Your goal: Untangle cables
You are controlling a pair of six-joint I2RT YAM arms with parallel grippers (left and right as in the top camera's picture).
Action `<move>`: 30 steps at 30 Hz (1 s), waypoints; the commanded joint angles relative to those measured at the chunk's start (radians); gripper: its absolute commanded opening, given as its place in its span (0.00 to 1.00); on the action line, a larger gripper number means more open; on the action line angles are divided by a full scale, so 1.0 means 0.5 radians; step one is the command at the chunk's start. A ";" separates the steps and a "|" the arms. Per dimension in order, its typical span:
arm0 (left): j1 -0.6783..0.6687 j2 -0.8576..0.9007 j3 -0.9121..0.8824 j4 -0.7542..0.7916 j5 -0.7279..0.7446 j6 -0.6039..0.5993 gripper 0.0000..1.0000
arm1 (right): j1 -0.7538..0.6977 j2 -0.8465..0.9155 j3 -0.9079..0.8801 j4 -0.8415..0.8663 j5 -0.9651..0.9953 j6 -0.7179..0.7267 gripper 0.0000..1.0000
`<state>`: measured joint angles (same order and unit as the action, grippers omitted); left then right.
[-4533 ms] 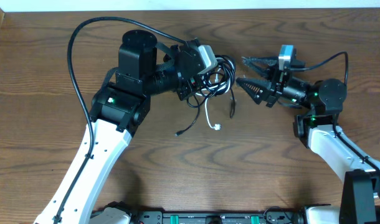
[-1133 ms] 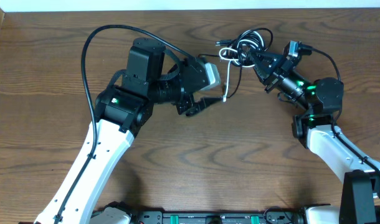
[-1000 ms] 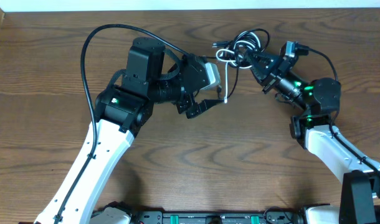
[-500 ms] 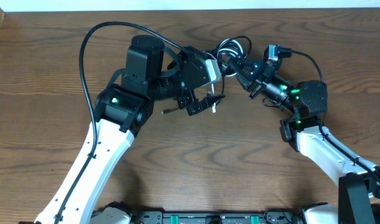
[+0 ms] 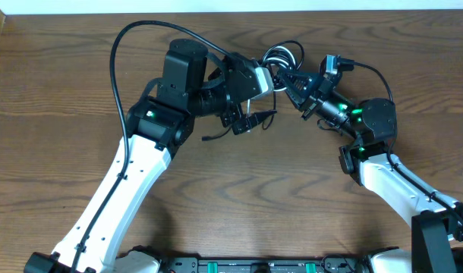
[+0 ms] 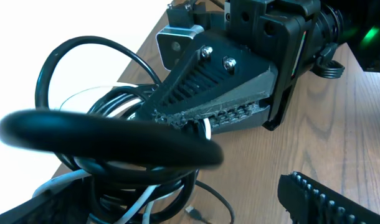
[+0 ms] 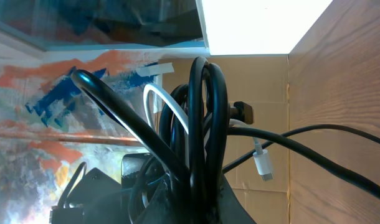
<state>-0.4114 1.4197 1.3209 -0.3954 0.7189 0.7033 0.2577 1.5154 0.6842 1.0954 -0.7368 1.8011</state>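
Observation:
My right gripper is holding several black loops together, so next my left gripper closes on the coil [image 5: 277,58] first. That will free my right gripper to back away and take a new hold.
The cables [image 5: 281,58] are a tangled bundle of black loops with one white strand, held above the table at the far middle. My right gripper [image 5: 291,78] is shut on the bundle, with the loops [image 7: 202,124] rising from between its fingers. A white plug [image 7: 263,163] dangles beside them. My left gripper [image 5: 266,91] is wide open just left of the bundle. In the left wrist view the coil [image 6: 115,168] hangs between its spread fingers [image 6: 327,202], with the right gripper's fingers [image 6: 221,93] clamped above. A loose black end [image 5: 210,138] trails down to the table.
The left arm's thick black cable [image 5: 125,53] arcs over the table's left side. The table's far edge [image 5: 231,10] runs close behind both grippers. Bare wood [image 5: 254,197] lies toward the front.
My right gripper has taken the bundle from the left gripper. The left jaws have opened wide, and the left arm has shifted slightly right and back.

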 commanded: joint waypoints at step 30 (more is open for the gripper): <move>-0.040 0.033 0.010 0.082 0.042 -0.009 0.07 | 0.037 -0.016 0.017 -0.009 -0.075 -0.277 0.02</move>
<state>-0.4095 1.4197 1.3209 -0.3771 0.7048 0.7036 0.2565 1.5154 0.6788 1.0920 -0.7303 1.7454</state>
